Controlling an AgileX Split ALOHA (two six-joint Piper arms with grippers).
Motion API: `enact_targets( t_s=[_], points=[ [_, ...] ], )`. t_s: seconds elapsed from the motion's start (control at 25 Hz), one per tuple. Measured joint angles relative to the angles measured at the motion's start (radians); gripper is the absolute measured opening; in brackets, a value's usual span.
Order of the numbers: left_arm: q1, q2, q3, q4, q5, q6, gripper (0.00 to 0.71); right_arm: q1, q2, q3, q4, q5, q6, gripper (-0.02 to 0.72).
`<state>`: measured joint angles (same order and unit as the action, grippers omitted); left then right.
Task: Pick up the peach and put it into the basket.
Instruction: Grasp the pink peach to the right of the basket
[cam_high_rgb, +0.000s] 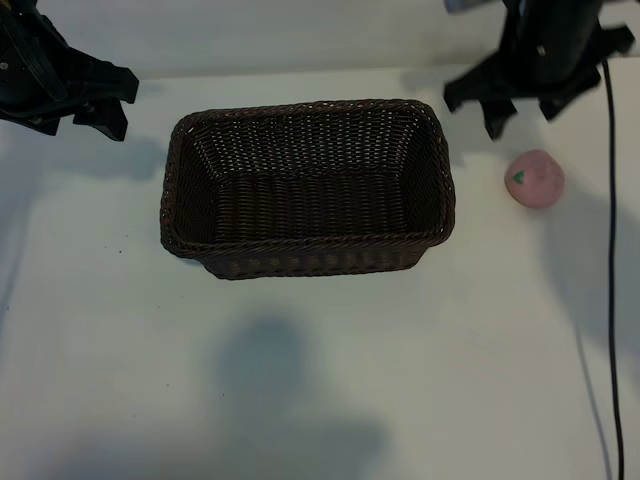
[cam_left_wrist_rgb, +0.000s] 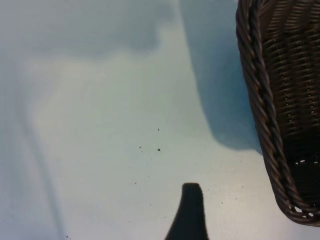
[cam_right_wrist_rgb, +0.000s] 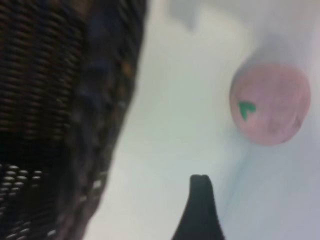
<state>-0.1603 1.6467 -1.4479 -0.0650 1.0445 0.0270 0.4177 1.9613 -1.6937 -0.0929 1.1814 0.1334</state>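
Note:
My right gripper needs to go down next to the peach's back half (cam_high_rgb: 531, 168) (cam_right_wrist_rgb: 270, 90), beside the green leaf mark, and close there.
The peach (cam_high_rgb: 534, 179) is a small pale-pink ball with a green leaf mark, lying on the white table to the right of the basket (cam_high_rgb: 300, 243). The basket is a dark-brown wicker rectangle in the middle of the table, and nothing lies inside it. My right gripper (cam_high_rgb: 520, 105) hovers at the back right, just behind the peach, open and holding nothing. In the right wrist view the peach (cam_right_wrist_rgb: 267, 104) lies beyond one dark finger (cam_right_wrist_rgb: 201, 192), with the basket wall (cam_right_wrist_rgb: 75, 115) alongside. My left gripper (cam_high_rgb: 75, 110) is at the back left, open and empty. The left wrist view shows one finger (cam_left_wrist_rgb: 191, 202) beside the basket rim (cam_left_wrist_rgb: 260, 100).
A black cable (cam_high_rgb: 611, 250) runs down the table's right side, just right of the peach. White tabletop (cam_high_rgb: 300, 380) stretches in front of the basket, crossed by soft shadows.

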Motion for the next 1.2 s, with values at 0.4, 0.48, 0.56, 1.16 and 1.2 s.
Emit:
enact_targets(
  t_s=[0.4,0.48,0.56,1.16,1.2],
  points=[
    [0.000,0.000,0.000,0.000,0.000,0.000,0.599,-0.098,0.038,0.158,0.001,-0.290,0.012,0.553],
    [0.000,0.000,0.000,0.000,0.000,0.000,0.599,-0.108,0.059,0.161,0.001,-0.323,0.012,0.553],
    [0.000,0.000,0.000,0.000,0.000,0.000,0.599,-0.112,0.084,0.162,0.000,-0.339,0.012,0.553],
    [0.000,0.000,0.000,0.000,0.000,0.000,0.599,-0.113,0.201,0.157,-0.027,-0.368,0.034,0.073],
    [0.000,0.000,0.000,0.000,0.000,0.000,0.599,-0.113,0.199,0.154,-0.027,-0.359,0.034,0.072]
  ],
)
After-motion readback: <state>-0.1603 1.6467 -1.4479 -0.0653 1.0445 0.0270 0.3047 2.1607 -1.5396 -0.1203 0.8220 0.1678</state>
